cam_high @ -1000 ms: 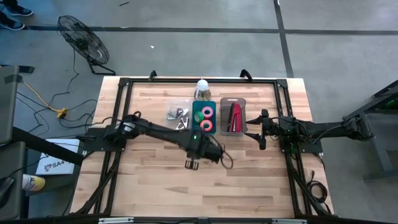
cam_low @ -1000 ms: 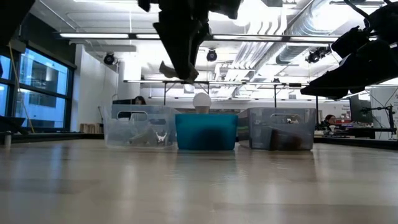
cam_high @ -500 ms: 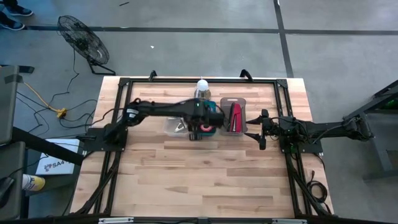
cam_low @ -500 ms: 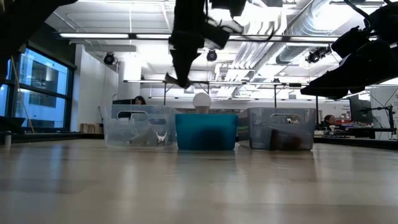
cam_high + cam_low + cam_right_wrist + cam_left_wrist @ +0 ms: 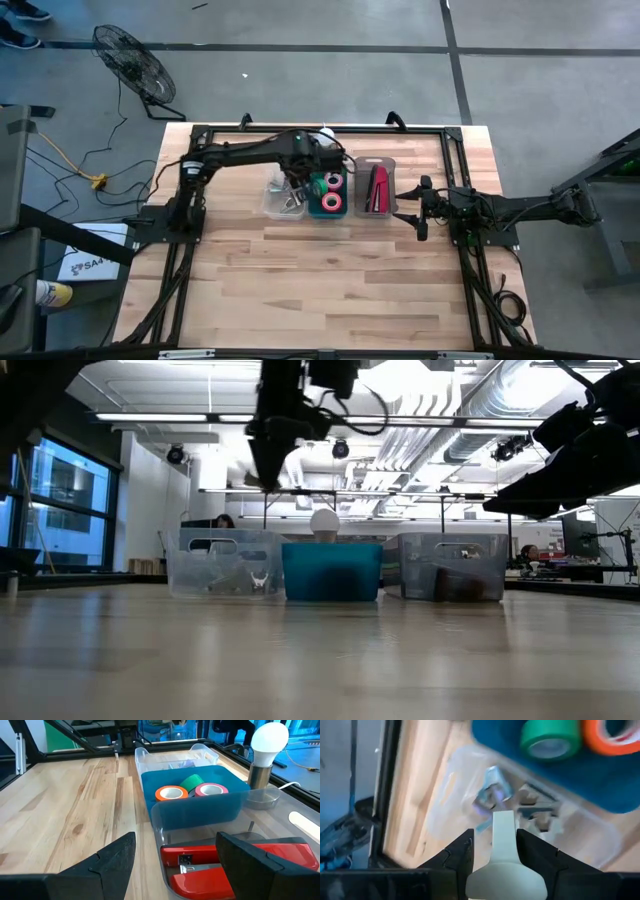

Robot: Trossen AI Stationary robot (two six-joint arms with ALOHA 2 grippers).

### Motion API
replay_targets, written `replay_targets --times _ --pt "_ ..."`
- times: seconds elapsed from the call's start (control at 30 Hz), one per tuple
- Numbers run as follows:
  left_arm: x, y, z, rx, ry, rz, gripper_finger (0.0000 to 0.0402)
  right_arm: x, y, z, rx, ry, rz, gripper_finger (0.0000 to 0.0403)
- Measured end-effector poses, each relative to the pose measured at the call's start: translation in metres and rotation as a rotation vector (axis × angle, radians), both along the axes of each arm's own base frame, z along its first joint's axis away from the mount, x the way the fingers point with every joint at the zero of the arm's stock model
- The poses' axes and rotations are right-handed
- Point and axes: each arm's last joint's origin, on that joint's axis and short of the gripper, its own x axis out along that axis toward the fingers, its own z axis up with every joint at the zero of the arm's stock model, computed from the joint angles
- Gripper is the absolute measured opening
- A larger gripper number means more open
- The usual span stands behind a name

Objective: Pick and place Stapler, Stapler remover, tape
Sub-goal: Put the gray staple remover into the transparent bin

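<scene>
The robot's left gripper will let go of the pale stapler remover among the silvery stapler removers in the clear bin (image 5: 287, 203) (image 5: 497, 832).
My left gripper (image 5: 289, 184) hangs above the clear bin (image 5: 272, 203) at the far middle, shut on a pale stapler remover (image 5: 503, 839). Silvery stapler removers (image 5: 492, 790) lie in that bin below it. Beside it stands the teal bin (image 5: 312, 205) with tape rolls: green (image 5: 551, 737), orange (image 5: 612, 735) and pink (image 5: 211, 789). The red stapler (image 5: 378, 188) lies in a second clear bin (image 5: 391, 163) to the right. My right gripper (image 5: 421, 215) waits open beside that bin, near the table's right edge. My left gripper pinches the pale stapler remover between its two fingers (image 5: 461, 851), which point steeply down. The narrow end (image 5: 503, 820) sticks out past the fingertips; the wide end (image 5: 506, 881) lies back between them. It is lifted clear, above the clear bin.
A lamp with a white bulb (image 5: 325, 136) stands just behind the bins at the far edge. A black frame (image 5: 203, 135) runs around the table. The wide near part of the wooden table (image 5: 330, 290) bears nothing. A floor fan (image 5: 133, 62) stands beyond the table.
My left gripper has swung from the table's middle toward the far edge, passed over the teal bin, then gone left above the clear bin, rising a little and rolling about its own axis. It has stayed shut on the pale stapler remover.
</scene>
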Motion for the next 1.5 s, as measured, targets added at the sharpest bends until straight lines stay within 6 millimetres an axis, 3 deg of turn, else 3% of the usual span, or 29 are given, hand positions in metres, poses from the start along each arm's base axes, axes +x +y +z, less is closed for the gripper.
replay_targets --times 0.1,0.43,0.97,1.5 --pt "-0.012 0.005 -0.006 0.011 -0.001 0.050 0.0131 0.000 0.000 0.000 0.000 -0.001 0.001 0.0268" --pt "-0.036 0.009 -0.051 -0.016 -0.100 0.271 0.0131 0.000 0.000 0.000 0.000 -0.001 0.000 0.0268" --pt "-0.042 0.010 -0.096 0.025 -0.265 0.727 0.0134 0.000 0.000 0.000 0.000 -0.002 0.000 0.0268" --pt "-0.043 0.010 -0.103 0.036 -0.278 0.746 0.0154 0.000 0.000 0.000 0.000 -0.002 0.000 0.0268"
